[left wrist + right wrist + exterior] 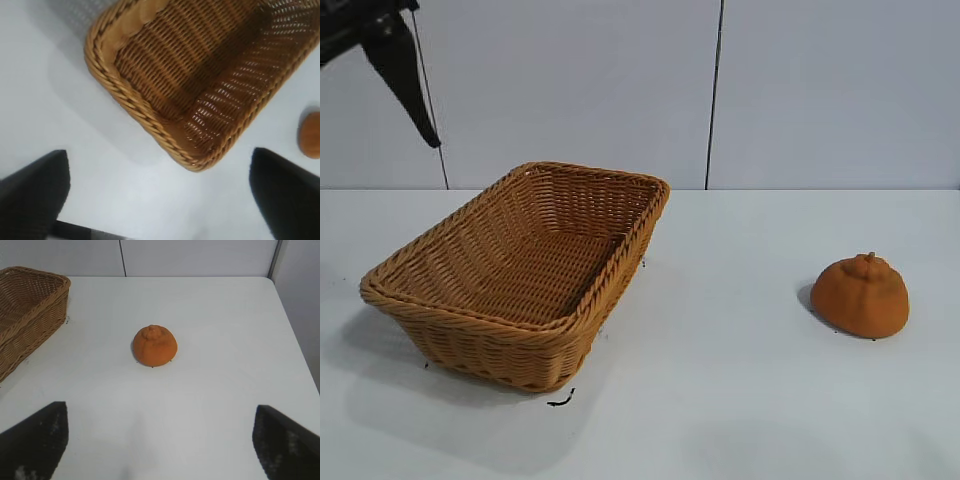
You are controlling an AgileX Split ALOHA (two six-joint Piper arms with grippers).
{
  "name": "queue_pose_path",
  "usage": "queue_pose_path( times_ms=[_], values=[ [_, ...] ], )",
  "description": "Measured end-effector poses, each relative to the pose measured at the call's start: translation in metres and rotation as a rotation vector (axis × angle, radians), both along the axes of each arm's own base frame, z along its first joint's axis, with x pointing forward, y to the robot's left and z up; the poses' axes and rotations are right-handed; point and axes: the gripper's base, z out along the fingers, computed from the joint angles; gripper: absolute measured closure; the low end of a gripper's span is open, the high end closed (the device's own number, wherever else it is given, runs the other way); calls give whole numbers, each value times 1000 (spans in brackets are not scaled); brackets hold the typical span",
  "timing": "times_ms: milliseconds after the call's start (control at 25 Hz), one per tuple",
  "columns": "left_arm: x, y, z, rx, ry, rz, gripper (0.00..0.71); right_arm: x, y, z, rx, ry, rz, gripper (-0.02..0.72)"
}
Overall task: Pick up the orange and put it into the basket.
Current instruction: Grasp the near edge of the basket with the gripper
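The robot's left gripper needs to next move to the rim of the basket's near short side (460, 318) (141, 113) and close there, around the middle of that side.
The orange (861, 297) sits on the white table at the right, dome-shaped with a small stem nub, touched by nothing. The wicker basket (490, 348) stands at the left with nothing inside. My left gripper (159, 159) hangs high above the table beside a corner of the basket (125, 95), open, with nothing between its fingers; the orange's edge (311, 135) shows far off. One dark finger (405, 80) of it shows at the exterior view's top left. My right gripper (160, 409) is open, well short of the orange (154, 345), with bare table between them.
A white table (720, 400) carries everything, with a pale panelled wall (620, 90) behind. The table's edge (295, 340) runs beyond the orange in the right wrist view. A small black mark (560, 401) lies by the basket's near corner.
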Motion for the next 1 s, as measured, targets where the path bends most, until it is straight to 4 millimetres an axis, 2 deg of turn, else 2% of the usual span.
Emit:
queue_pose_path(
  times_ms=[120, 400, 760, 1000],
  values=[
    [12, -8, -24, -35, 117, 141, 14, 0, 0, 0, 0, 0, 0, 10],
    [25, -15, -56, -50, 234, 320, 14, 0, 0, 0, 0, 1, 0, 10],
    [42, -23, -90, -83, 282, 446, 14, 0, 0, 0, 0, 1, 0, 10],
    [52, -30, -121, -85, 316, 477, 14, 0, 0, 0, 0, 1, 0, 10]
  ],
)
